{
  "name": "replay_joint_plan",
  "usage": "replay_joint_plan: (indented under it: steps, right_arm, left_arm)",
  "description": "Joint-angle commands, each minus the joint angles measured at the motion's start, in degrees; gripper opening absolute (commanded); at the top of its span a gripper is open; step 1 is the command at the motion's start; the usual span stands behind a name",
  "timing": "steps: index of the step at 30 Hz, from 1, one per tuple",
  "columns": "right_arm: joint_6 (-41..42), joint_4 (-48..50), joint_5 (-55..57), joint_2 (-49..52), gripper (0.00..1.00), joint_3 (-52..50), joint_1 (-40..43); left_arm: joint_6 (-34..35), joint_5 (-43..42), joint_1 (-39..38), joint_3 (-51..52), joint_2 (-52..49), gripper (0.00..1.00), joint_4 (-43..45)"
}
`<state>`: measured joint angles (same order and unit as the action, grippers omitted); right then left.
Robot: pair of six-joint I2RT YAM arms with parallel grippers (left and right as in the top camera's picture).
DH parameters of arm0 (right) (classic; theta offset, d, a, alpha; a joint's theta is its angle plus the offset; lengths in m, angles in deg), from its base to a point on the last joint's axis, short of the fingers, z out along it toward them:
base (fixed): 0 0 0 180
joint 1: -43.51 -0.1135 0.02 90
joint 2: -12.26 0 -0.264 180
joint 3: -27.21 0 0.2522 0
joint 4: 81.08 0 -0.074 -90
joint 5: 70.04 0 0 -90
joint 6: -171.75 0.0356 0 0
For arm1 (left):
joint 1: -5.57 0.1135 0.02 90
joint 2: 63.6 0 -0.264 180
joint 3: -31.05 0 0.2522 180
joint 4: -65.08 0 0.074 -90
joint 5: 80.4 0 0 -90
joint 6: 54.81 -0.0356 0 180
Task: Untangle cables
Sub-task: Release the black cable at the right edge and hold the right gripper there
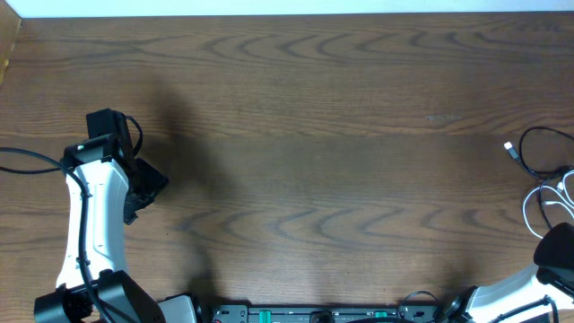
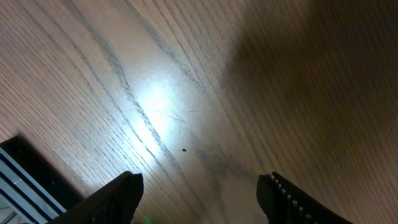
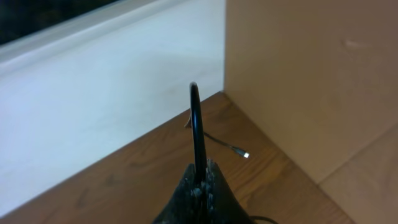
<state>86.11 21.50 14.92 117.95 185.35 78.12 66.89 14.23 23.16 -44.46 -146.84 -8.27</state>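
Next, my right gripper lets go of the black cable on the wood [image 1: 544, 141] just past the curled white cable.
The cables lie at the table's far right edge. A black cable [image 1: 541, 144] loops there with a small plug end [image 1: 509, 150], and a white cable [image 1: 545, 203] curls just below it. My right gripper [image 3: 201, 171] is shut on a black cable [image 3: 197, 127] that rises in a stiff arc from between its fingers. Beyond it a thin black cord with a plug [image 3: 240, 151] rests on the wood. My left gripper [image 2: 200, 188] hangs open over bare table at the far left, nothing between its fingers [image 2: 127, 186]. In the overhead view the left gripper [image 1: 143, 187] is far from the cables.
A light wooden panel [image 3: 305, 74] stands upright at the table's right edge, close behind the cord. A white surface [image 3: 93, 87] lies past the far edge. A black rail with electronics [image 1: 314, 315] runs along the front edge. The right arm's body [image 1: 558, 251] covers part of the cable pile.
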Motion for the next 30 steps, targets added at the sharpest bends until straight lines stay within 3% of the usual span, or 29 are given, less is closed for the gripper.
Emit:
replay_joint_plan:
  steps: [1, 15, 21, 30]
  right_arm:
    - [-7.3, -1.8, -8.0, 1.0, 0.01, -1.0, -0.2]
    - [-9.1, -10.9, -6.3, 1.1, 0.01, -21.9, -0.3]
    - [-3.1, -15.8, 3.2, 1.1, 0.01, -28.8, -0.1]
    - [11.4, -12.7, 22.1, 1.1, 0.01, -40.2, 0.2]
  left_arm:
    - [0.1, 0.3, 0.2, -0.2, 0.5, 0.64, -0.2]
    - [0.1, -1.7, 0.2, -0.2, 0.5, 0.64, -0.1]
    - [0.1, -1.7, 0.2, -0.2, 0.5, 0.64, -0.1]
    - [0.1, -1.7, 0.2, -0.2, 0.5, 0.64, -0.2]
